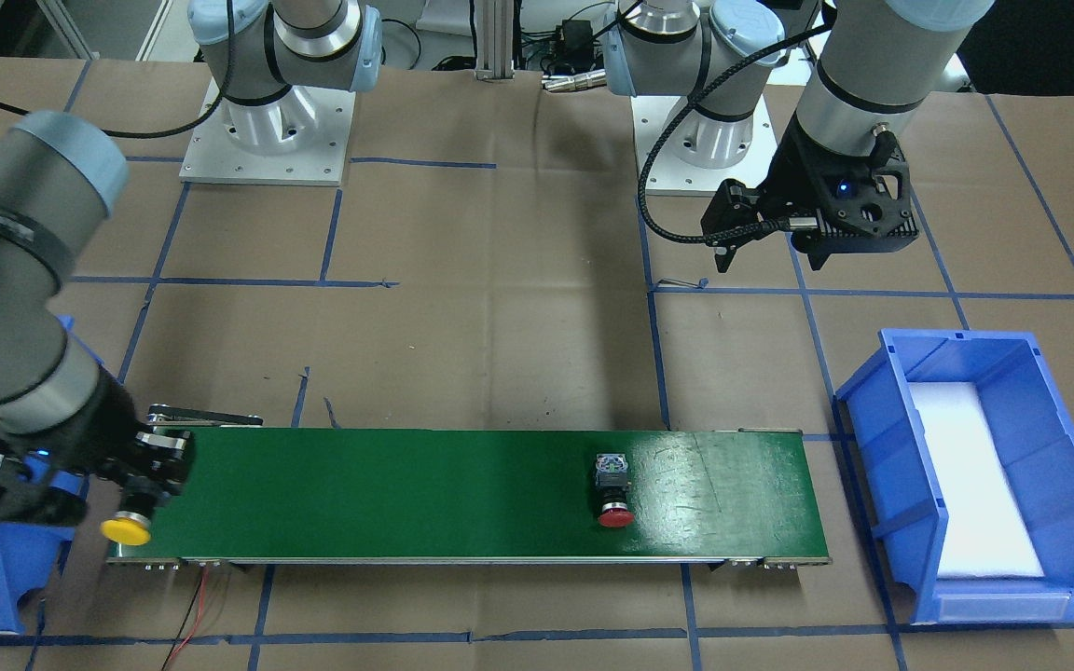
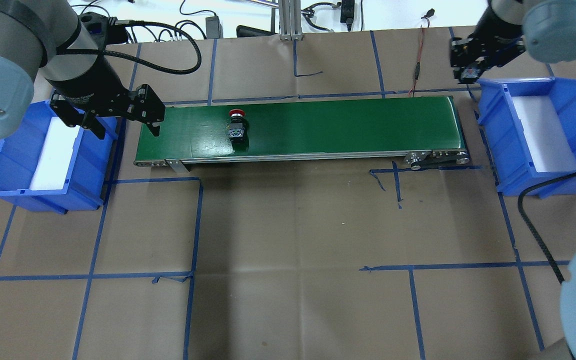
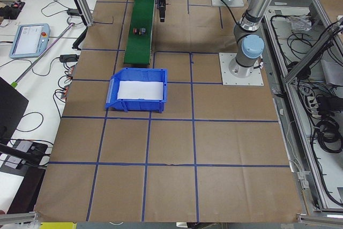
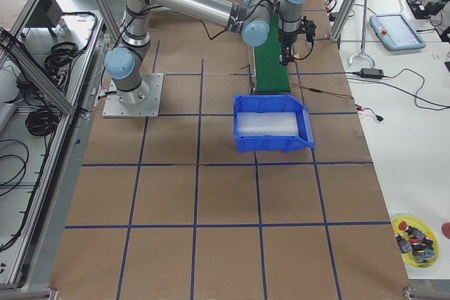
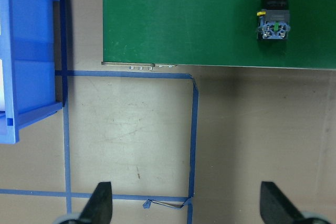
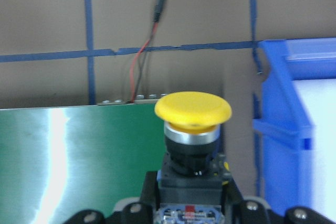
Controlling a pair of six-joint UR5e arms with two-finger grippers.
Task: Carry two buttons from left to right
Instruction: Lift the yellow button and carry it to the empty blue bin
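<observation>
I will set the yellow button down on the white liner in the blue bin (image 1: 0, 426) beside my right gripper.
The red button (image 2: 237, 127) lies on its side on the green conveyor belt (image 2: 343, 125), toward the belt's left end; it also shows in the front view (image 1: 613, 491) and in the left wrist view (image 5: 274, 11). My left gripper (image 2: 127, 127) is open and empty, above the belt's left end next to the left blue bin (image 2: 48, 197). In the left wrist view its fingertips (image 5: 100, 203) are wide apart. My right gripper (image 1: 150, 475) is shut on the yellow button (image 1: 125, 529) at the belt's right end. The right wrist view shows the yellow button (image 6: 192, 111) held on its side.
The right blue bin (image 2: 543, 182) with a white liner stands just beyond the belt's right end, beside the right gripper (image 2: 468, 67). Red and black wires (image 6: 142, 66) run from the belt's right end. Brown paper with blue tape lines covers the table.
</observation>
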